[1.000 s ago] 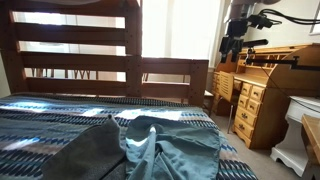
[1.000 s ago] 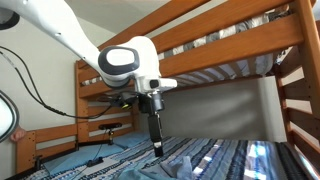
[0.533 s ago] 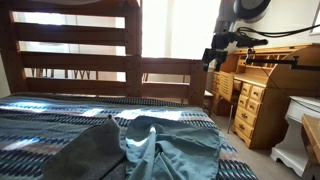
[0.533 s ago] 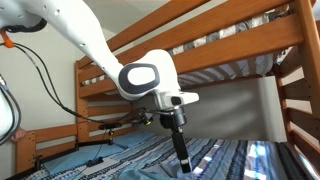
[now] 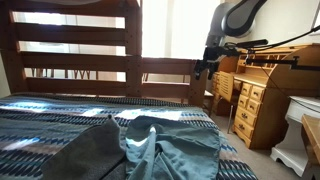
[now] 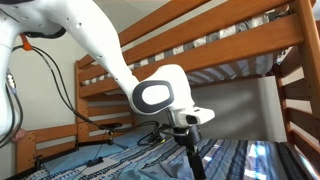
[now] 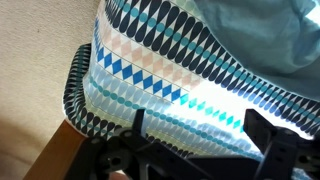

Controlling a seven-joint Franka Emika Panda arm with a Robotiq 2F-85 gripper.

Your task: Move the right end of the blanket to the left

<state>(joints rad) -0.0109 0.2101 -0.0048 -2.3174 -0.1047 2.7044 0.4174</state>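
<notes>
The robot's gripper should move next to the row of blue diamonds (image 5: 181,116) (image 7: 173,95) on the blanket, next to the pink diamonds near the teal cloth, and close there.
The blanket (image 5: 55,126), woven with dark navy and light blue stripes, covers the lower bunk; it also shows in an exterior view (image 6: 235,155). A plain grey-teal cloth (image 5: 172,147) lies bunched on it near the right end. My gripper (image 5: 205,64) hangs in the air above the bed's right end, apart from the blanket; it also shows in an exterior view (image 6: 193,165). In the wrist view the gripper (image 7: 200,135) is open and empty, with the blanket's patterned edge (image 7: 150,65) and the teal cloth (image 7: 262,30) below it.
The wooden bunk frame has a footboard (image 5: 165,75) and an upper bunk (image 6: 230,45) overhead. A wooden desk with drawers (image 5: 250,100) and white furniture (image 5: 298,135) stand beside the bed's right end. Beige carpet (image 7: 35,60) lies beside the bed.
The arm has swung leftward and lower toward the bed's right end in one exterior view; in the other it has moved right and down. The blanket and cloth have not moved.
</notes>
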